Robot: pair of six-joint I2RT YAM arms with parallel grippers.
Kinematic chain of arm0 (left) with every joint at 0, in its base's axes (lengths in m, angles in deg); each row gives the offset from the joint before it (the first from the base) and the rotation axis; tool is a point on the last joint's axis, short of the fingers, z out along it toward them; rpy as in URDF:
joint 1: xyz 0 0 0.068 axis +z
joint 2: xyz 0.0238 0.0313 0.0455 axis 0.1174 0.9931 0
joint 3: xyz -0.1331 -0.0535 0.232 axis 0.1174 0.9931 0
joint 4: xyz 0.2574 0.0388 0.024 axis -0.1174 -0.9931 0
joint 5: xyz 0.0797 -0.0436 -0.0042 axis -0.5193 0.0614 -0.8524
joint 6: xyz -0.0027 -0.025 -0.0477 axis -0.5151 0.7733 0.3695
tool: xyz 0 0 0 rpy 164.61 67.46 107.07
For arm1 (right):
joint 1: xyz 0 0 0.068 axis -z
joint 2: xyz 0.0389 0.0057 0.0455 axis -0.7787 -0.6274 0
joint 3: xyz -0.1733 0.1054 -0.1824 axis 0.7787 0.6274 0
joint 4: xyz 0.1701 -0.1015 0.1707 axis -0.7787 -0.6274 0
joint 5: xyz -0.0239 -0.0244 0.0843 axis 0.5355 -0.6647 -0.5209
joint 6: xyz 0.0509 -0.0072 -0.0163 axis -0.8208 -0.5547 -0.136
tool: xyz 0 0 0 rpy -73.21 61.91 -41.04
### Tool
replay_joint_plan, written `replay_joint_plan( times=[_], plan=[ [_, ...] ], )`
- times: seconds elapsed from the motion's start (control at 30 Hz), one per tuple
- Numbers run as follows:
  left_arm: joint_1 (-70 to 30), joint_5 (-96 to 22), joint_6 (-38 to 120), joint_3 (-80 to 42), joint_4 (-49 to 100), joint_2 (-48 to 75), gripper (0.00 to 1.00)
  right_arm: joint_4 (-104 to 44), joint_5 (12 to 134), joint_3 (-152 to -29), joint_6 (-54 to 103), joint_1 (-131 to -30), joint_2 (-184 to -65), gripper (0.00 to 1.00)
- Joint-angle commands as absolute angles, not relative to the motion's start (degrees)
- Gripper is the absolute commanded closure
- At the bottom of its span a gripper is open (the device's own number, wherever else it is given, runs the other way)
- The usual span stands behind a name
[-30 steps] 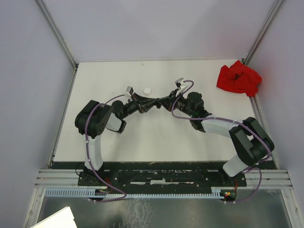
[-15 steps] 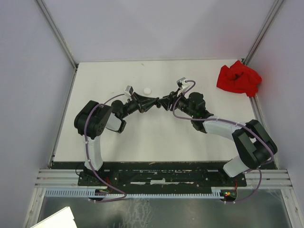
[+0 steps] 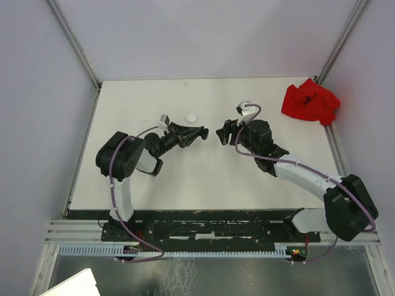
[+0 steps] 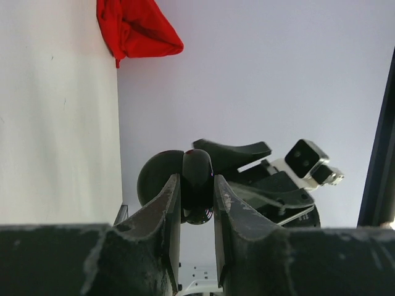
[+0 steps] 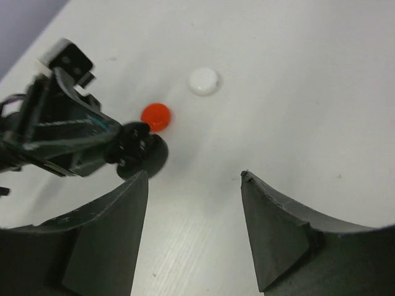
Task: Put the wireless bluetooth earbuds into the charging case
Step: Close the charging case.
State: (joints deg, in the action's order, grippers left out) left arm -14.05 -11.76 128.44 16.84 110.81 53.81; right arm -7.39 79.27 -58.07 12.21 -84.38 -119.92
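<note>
Next, my left gripper lets go of the black charging case on the table [image 3: 205, 129], beside the white round case.
A black round charging case [image 4: 197, 165] is pinched edge-on between my left gripper's [image 4: 196, 180] fingers, and a dark rounded part shows just behind it. From above, the left gripper [image 3: 199, 132] holds it above the table's middle. My right gripper [image 3: 223, 131] faces it from the right, a short gap away, open and empty. In the right wrist view the open gripper [image 5: 194, 176] looks at the black case [image 5: 147, 157] in the left fingers. No earbuds show in any view.
A white round case [image 3: 191, 118] lies on the table just behind the left gripper, also in the right wrist view as the white case [image 5: 203, 81]. A red round spot [image 5: 155, 116] shows beside the black case in the right wrist view. A crumpled red cloth [image 3: 310, 102] sits at the far right corner.
The right gripper has opened and drawn back to the right, away from the left gripper, which it met tip to tip before. The left gripper stays shut on the black case.
</note>
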Motion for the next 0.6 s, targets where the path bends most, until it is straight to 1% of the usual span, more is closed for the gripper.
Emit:
replay_joint_plan(
  times=[0.0, 0.07, 0.1, 0.2, 0.23, 0.37, 0.5, 0.57],
  plan=[
    [-14.9, -18.1, 131.5, 18.1, 117.5, 49.1, 0.97, -16.7, 89.2, -60.3, 16.0, -86.9, -120.2, 0.28],
    [-15.6, -21.0, 131.1, 18.9, 113.9, 47.4, 0.97, -16.3, 90.9, -60.1, 17.6, -88.1, -121.8, 0.25],
    [-16.0, -22.2, 130.8, 19.1, 112.1, 46.5, 0.97, -15.0, 91.8, -59.6, 18.4, -89.0, -122.7, 0.21],
    [-17.0, -25.5, 130.7, 18.9, 107.8, 44.5, 0.97, -6.4, 94.7, -56.6, 21.5, -91.8, -125.7, 0.02],
    [-17.5, -26.6, 130.8, 18.7, 105.3, 43.8, 0.97, -3.0, 95.1, -55.6, 22.6, -92.6, -126.6, 0.00],
    [-19.8, -31.2, 130.9, 18.5, 99.1, 42.1, 0.97, 9.1, 96.1, -52.5, 26.1, -95.2, -131.1, 0.00],
    [-21.6, -32.7, 132.1, 18.4, 98.4, 43.4, 0.97, 22.4, 97.6, -49.6, 28.1, -95.8, -135.3, 0.00],
    [-22.1, -32.9, 132.7, 18.3, 98.8, 44.7, 0.97, 26.3, 97.6, -49.5, 29.3, -95.8, -137.2, 0.00]
  ],
)
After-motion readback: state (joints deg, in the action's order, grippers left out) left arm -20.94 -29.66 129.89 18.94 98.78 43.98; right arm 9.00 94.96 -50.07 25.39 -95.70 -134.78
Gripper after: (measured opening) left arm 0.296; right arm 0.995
